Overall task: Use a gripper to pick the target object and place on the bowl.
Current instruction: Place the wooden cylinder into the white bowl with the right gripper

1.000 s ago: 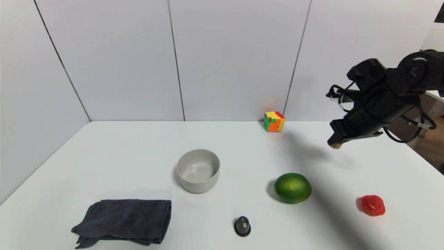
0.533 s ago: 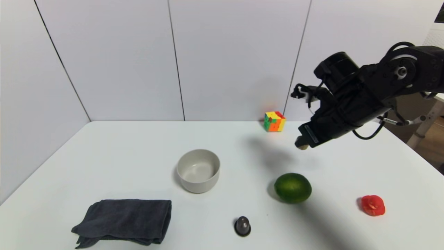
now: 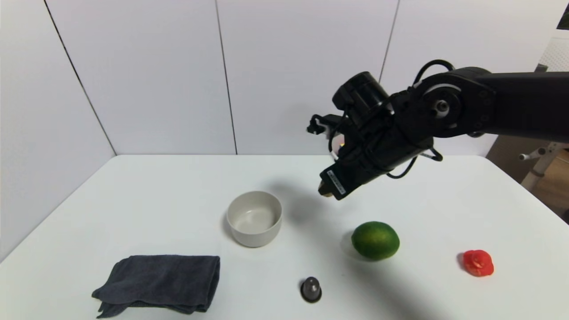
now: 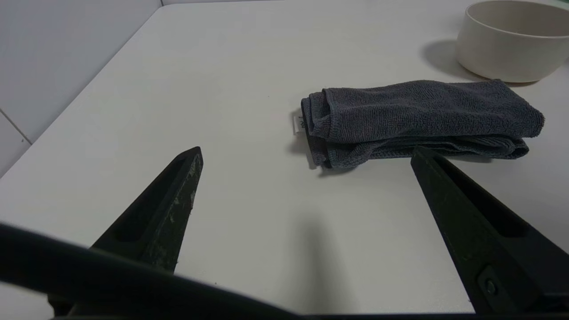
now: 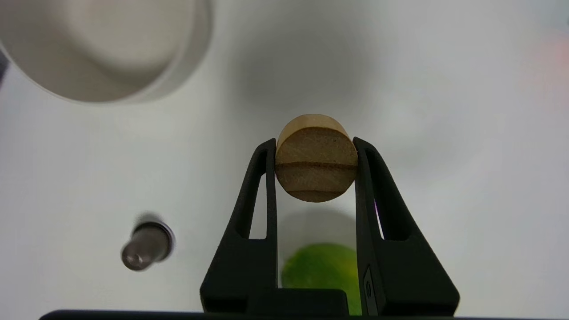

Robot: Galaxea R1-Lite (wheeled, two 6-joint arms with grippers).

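My right gripper is going to let go of the tan target object inside the bowl (image 3: 242, 224) (image 5: 83, 27), toward the side that faces the dark grey towel. The tan object is now held behind the lime.
My right gripper (image 3: 326, 191) hangs in the air above the table, right of the light grey-beige bowl (image 3: 254, 218) and behind the lime. It is shut on the tan target object (image 5: 315, 158), a round wooden piece with a flat face, held between both fingertips. In the head view only a tan sliver (image 3: 325, 193) shows at the tips. The bowl (image 5: 102, 49) is empty and also shows in the right wrist view. My left gripper (image 4: 306, 153) is open and empty, low over the table near the dark towel, with the bowl (image 4: 511, 40) beyond it.
A green lime (image 3: 375, 240) lies right of the bowl. A small dark grey dome (image 3: 310, 289) sits near the front edge. A red lumpy object (image 3: 478, 262) lies at the right. A folded dark grey towel (image 3: 160, 283) lies front left.
My right arm has swept left across the table with the tan object in its grip, from the far right to just right of the bowl. It now hides the coloured cube.
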